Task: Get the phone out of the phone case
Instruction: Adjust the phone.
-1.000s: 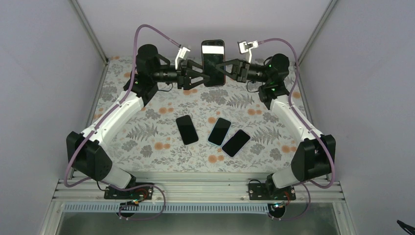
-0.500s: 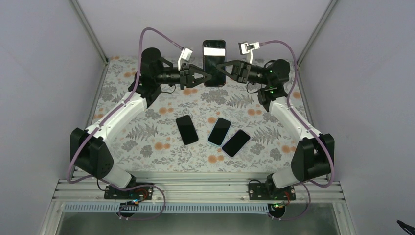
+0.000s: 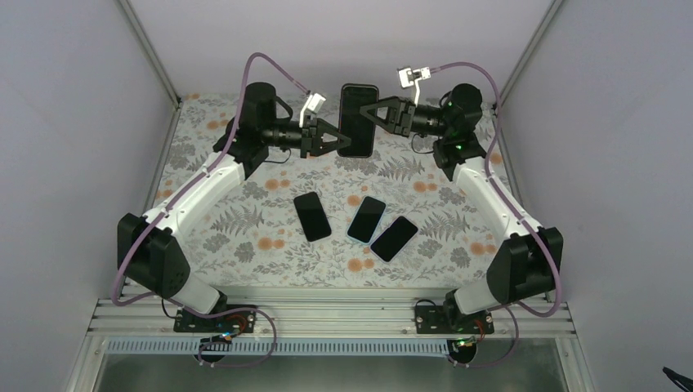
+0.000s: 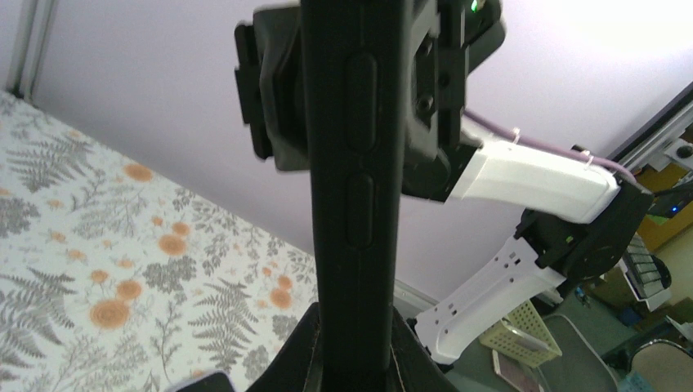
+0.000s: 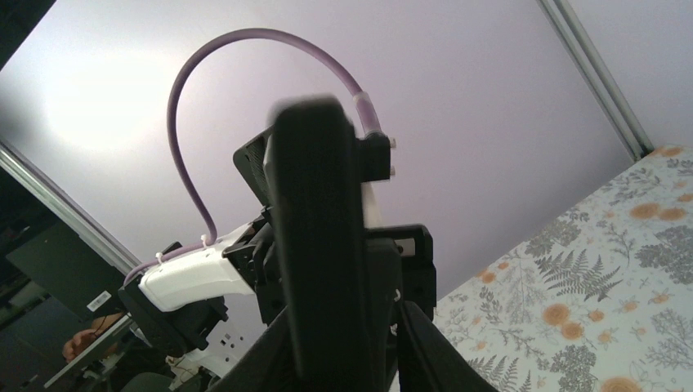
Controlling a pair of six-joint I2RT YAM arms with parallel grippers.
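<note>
Next, I open my left gripper, which clamps phone and black phone case together at the phone case's side, and then pinch the phone case's bottom corner [image 3: 341, 154].
The phone in its black phone case [image 3: 358, 120] is held in the air over the back of the table, between both arms. My left gripper [image 3: 339, 139] is shut on its lower left edge; in the left wrist view the case's side with two buttons [image 4: 355, 163] rises straight up out of the left gripper [image 4: 355, 355]. My right gripper [image 3: 372, 110] straddles the right edge. In the right wrist view the phone [image 5: 315, 245] leans on one side of the right gripper [image 5: 347, 343], and a gap shows on the other side.
Three dark phones lie on the floral table [image 3: 245, 220]: one left [image 3: 312, 216], one middle [image 3: 366, 219], one right [image 3: 394, 238]. Frame posts and grey walls close in the back and sides.
The left gripper moved in and closed on the phone's left edge. The right jaws loosened around the right edge. The phone tilted, and its bright screen glare is gone.
</note>
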